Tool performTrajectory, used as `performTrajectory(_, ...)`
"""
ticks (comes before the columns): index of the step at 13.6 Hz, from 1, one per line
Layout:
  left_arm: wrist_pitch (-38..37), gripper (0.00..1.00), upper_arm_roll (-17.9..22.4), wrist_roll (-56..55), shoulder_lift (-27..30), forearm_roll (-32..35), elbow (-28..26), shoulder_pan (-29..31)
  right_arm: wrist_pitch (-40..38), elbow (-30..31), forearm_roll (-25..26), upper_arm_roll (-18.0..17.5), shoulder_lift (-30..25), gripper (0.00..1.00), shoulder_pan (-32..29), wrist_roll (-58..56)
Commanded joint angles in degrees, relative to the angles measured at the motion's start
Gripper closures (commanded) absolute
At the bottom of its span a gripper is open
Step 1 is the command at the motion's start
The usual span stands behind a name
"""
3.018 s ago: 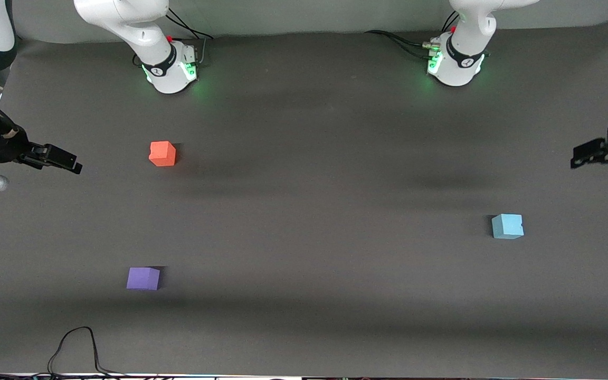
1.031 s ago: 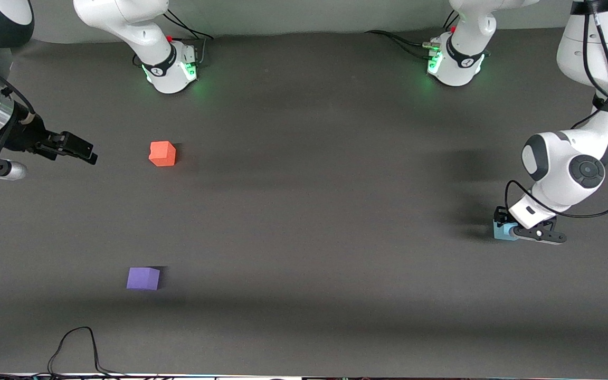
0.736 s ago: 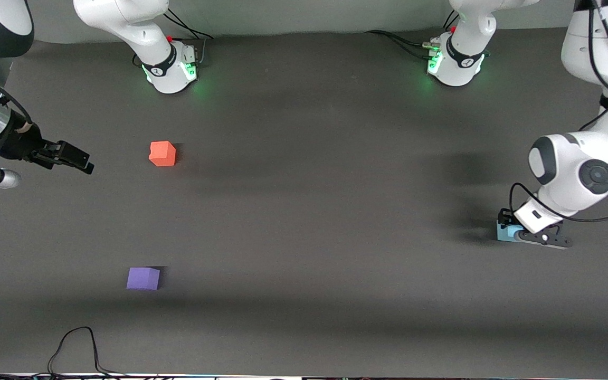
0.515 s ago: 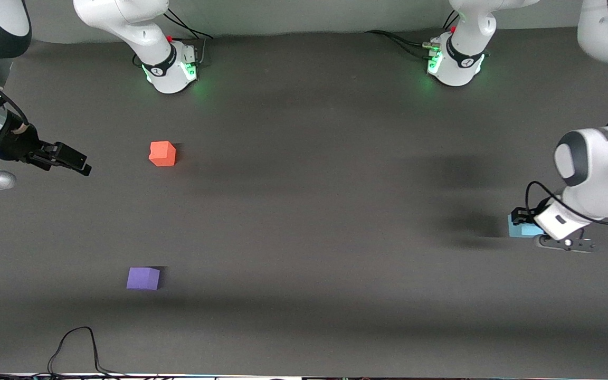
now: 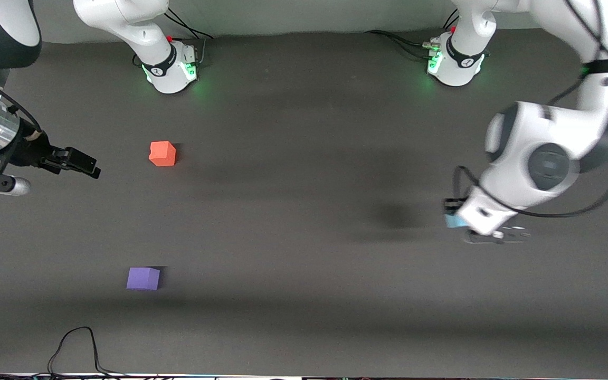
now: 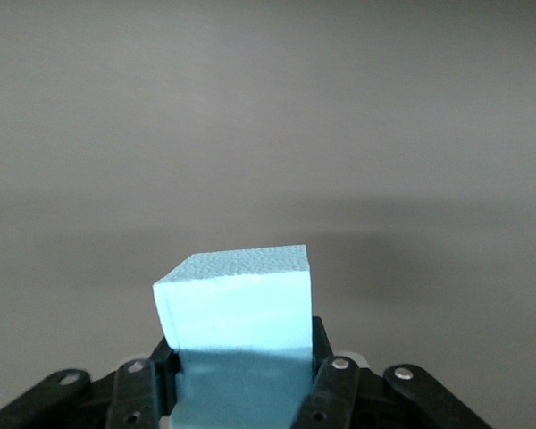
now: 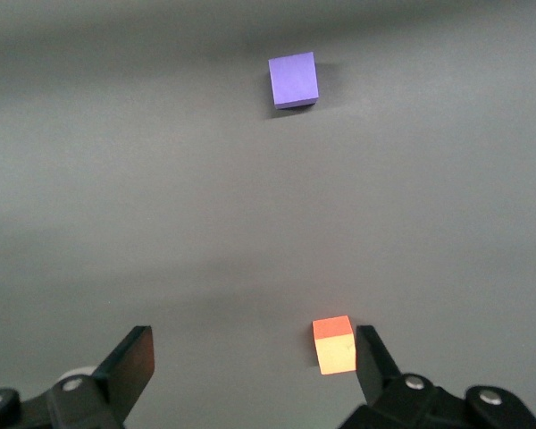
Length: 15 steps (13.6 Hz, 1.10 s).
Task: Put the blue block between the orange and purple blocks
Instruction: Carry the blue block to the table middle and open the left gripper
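Note:
The light blue block will go down from my left gripper on bare mat in the middle of the table (image 5: 291,184), across from the orange block.
My left gripper (image 5: 454,220) is shut on the light blue block (image 5: 453,220) and holds it in the air over the table toward the left arm's end. In the left wrist view the block (image 6: 237,317) sits clamped between the black fingers (image 6: 335,393). The orange block (image 5: 162,153) rests on the table toward the right arm's end. The purple block (image 5: 143,278) lies nearer to the front camera than the orange one. My right gripper (image 5: 79,163) is open and empty, up in the air beside the orange block; its wrist view shows the orange block (image 7: 333,344) and purple block (image 7: 293,79).
The dark grey mat (image 5: 304,211) covers the table. The two arm bases (image 5: 169,68) (image 5: 454,63) stand at the table edge farthest from the front camera. A black cable (image 5: 77,348) loops on the mat at the edge nearest the front camera.
My left gripper closed on the blue block, lifted it off the table and carried it toward the table's middle. My right gripper shifted only slightly.

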State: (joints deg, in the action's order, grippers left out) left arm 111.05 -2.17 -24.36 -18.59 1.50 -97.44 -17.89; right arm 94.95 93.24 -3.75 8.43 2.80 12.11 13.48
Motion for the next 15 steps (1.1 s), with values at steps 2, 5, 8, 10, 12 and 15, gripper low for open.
performTrajectory(2,1.5,0.57,1.1,-18.9,-7.7,0.3,7.8,-14.6,-0.6,-1.9,-0.6,0.2,0.8,0.00,0.3,-0.9)
performTrajectory(5,7.8,0.57,1.2,-30.4,-15.5,1.2,12.3,-24.0,-1.1,-1.6,-0.2,0.0,2.5,0.00,0.7,-0.7)
performTrajectory(8,10.2,0.57,1.3,-35.3,-23.6,2.8,18.2,-30.2,-2.0,-1.7,-0.2,0.3,2.7,0.00,0.9,-1.0)
performTrajectory(10,14.0,0.57,1.4,-37.2,-26.8,3.5,19.1,-33.0,-2.0,-1.5,0.0,0.2,2.7,0.00,1.2,-0.7)
performTrajectory(12,17.3,0.57,1.4,-37.8,-29.9,5.0,19.1,-34.7,-2.0,-1.4,0.6,0.2,2.7,0.00,1.2,-0.9)
performTrajectory(15,18.9,0.41,1.4,-38.0,-31.0,5.4,19.0,-35.9,-2.0,-1.4,0.7,0.3,2.7,0.00,1.1,-0.9)
